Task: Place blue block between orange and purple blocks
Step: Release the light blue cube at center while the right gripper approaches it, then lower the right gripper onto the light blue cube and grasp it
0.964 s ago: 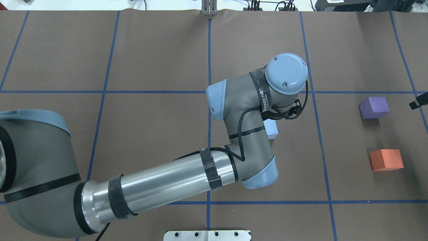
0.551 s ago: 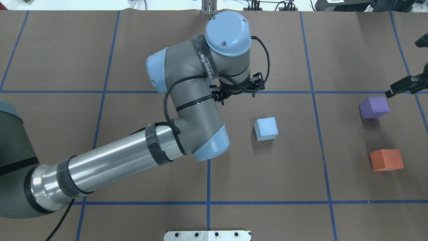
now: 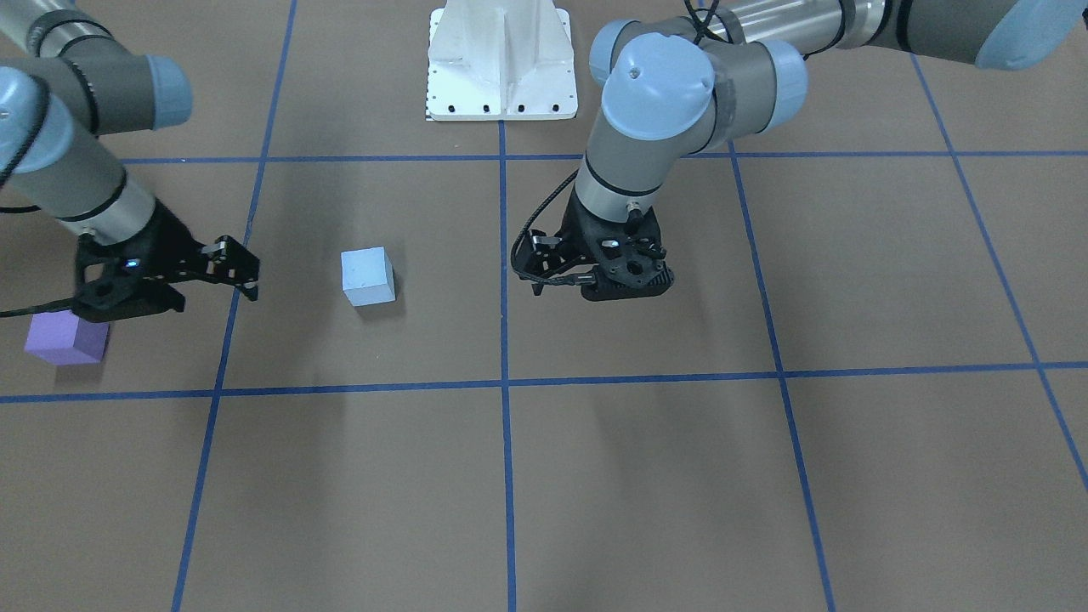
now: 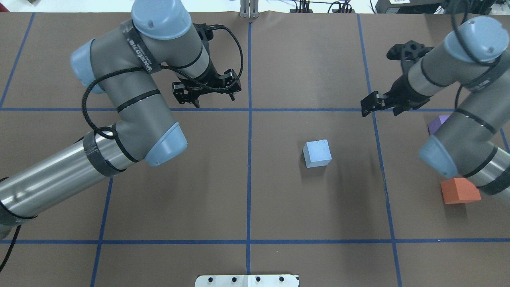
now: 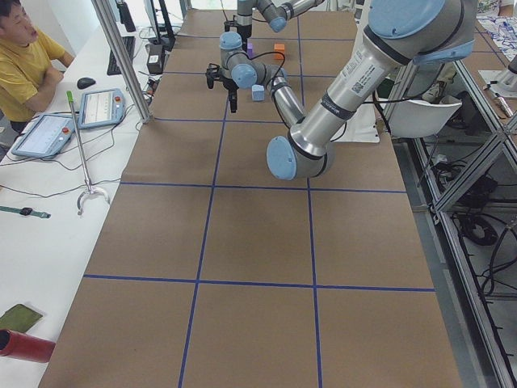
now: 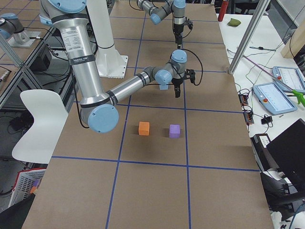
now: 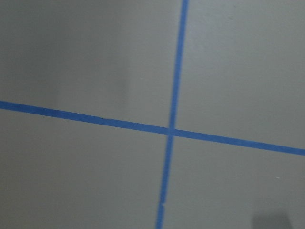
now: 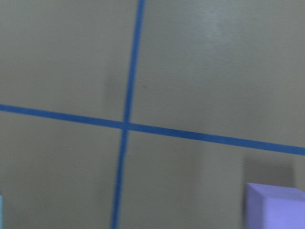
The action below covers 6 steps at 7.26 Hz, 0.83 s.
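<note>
The blue block belongs between the orange and purple blocks, so next my right gripper will go to the blue block's opposite sides [image 3: 368, 272] and close there.
The blue block [image 4: 317, 153] sits alone on the brown table, also seen in the front view [image 3: 367, 276]. The purple block [image 4: 437, 122] is at the right, partly hidden by my right arm; it shows at the corner of the right wrist view [image 8: 274, 205]. The orange block [image 4: 458, 191] lies nearer the robot than the purple block, a gap between them [image 6: 144, 128]. My left gripper [image 4: 207, 95] is open and empty, far left of the blue block. My right gripper [image 4: 380, 107] is open and empty, hovering right of and beyond the blue block.
Blue tape lines divide the table into squares. The robot's white base plate [image 3: 501, 59] is at the near edge. An operator [image 5: 24, 56] sits at a side desk with tablets, beyond the table's far edge.
My left arm has moved off the blue block, back and to the left, leaving it on the table. My right arm has come in from the right edge and now covers part of the purple block.
</note>
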Each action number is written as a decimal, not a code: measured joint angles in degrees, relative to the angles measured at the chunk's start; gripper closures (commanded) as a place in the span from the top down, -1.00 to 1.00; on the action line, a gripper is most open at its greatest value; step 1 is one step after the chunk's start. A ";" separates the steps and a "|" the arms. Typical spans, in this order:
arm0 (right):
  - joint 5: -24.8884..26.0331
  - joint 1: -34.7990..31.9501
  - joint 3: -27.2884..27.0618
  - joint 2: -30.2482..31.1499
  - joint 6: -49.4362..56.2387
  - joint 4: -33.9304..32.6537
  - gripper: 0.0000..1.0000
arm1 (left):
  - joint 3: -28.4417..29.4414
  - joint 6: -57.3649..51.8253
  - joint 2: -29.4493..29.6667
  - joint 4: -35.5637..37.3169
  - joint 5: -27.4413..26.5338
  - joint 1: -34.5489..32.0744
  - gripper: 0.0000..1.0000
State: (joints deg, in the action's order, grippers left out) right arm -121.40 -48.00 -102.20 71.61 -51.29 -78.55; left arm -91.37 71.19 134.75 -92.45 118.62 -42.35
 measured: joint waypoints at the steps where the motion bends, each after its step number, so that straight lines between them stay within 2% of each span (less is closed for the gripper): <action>1: 2.94 4.16 0.41 -2.00 -2.14 0.11 0.98 | -0.76 -1.60 -2.05 -0.11 0.33 -0.70 1.00; 3: 8.10 9.83 1.01 -4.03 -6.16 0.21 0.98 | -1.10 -3.17 -4.09 -0.46 0.53 -1.11 1.00; 6: 10.17 12.35 1.52 -4.90 -7.94 0.23 0.98 | -1.15 -3.34 -5.58 -2.01 0.48 -1.11 1.00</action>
State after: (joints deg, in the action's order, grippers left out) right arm -111.23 -35.65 -100.68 66.71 -59.22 -78.33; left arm -92.52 67.85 129.17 -94.46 119.10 -43.46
